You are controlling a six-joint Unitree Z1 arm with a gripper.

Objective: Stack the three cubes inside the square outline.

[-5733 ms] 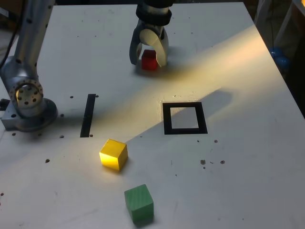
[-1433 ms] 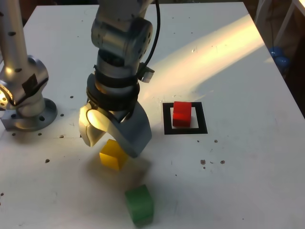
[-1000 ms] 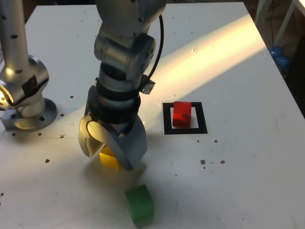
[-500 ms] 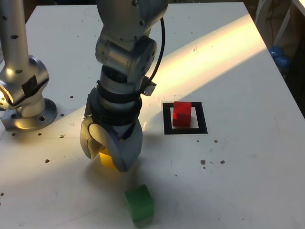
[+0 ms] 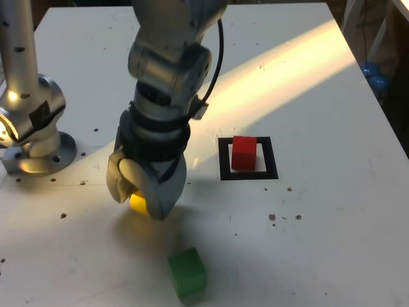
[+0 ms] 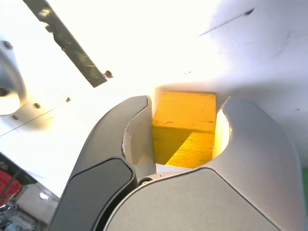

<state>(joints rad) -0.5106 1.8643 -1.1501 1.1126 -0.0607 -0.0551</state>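
Observation:
My gripper is going to let go of the yellow cube on top of the red cube (image 5: 244,137) inside the black square outline.
My gripper (image 5: 142,198) stands low over the table at the exterior view's left of centre, shut on the yellow cube (image 5: 138,202). The wrist view shows the yellow cube (image 6: 185,129) pressed between both fingers (image 6: 137,137). Whether the cube still touches the table I cannot tell. A red cube (image 5: 243,152) rests inside the black square outline (image 5: 248,174) at the exterior view's right of centre. The green cube (image 5: 186,274) lies alone near the front edge, below the gripper.
The arm's metal base (image 5: 35,137) stands at the exterior view's left. A thin black strip (image 6: 67,44) is taped to the table near it. A band of sunlight crosses the white table (image 5: 307,224). Blue objects (image 5: 376,78) sit beyond its right edge.
The red cube went from the table's far side into the square outline. The gripper already had its jaws around the yellow cube and rose slightly over the last half second.

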